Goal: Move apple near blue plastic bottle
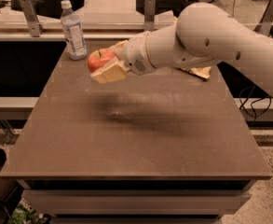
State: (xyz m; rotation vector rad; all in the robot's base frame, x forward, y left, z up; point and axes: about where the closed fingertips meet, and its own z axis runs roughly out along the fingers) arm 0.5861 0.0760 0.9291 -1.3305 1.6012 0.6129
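Next, I let go of the apple with my gripper on the brown table (100, 59) beside the bottom of the blue plastic bottle, toward the chip bag.
The red-orange apple (99, 59) is held in my gripper (106, 60), whose cream fingers (109, 73) are shut on it from both sides. I hold it in the air above the brown table (131, 139), a little to the right of the plastic bottle (73, 31). The bottle is clear with a white cap and a pale label, and it stands upright near the table's far left corner. My arm (206, 36) reaches in from the right.
A brown and yellow chip bag (196, 71) lies at the far right of the table, mostly hidden behind my arm. Metal posts (30, 15) and a shelf stand behind the table. The table's left edge is near the bottle.
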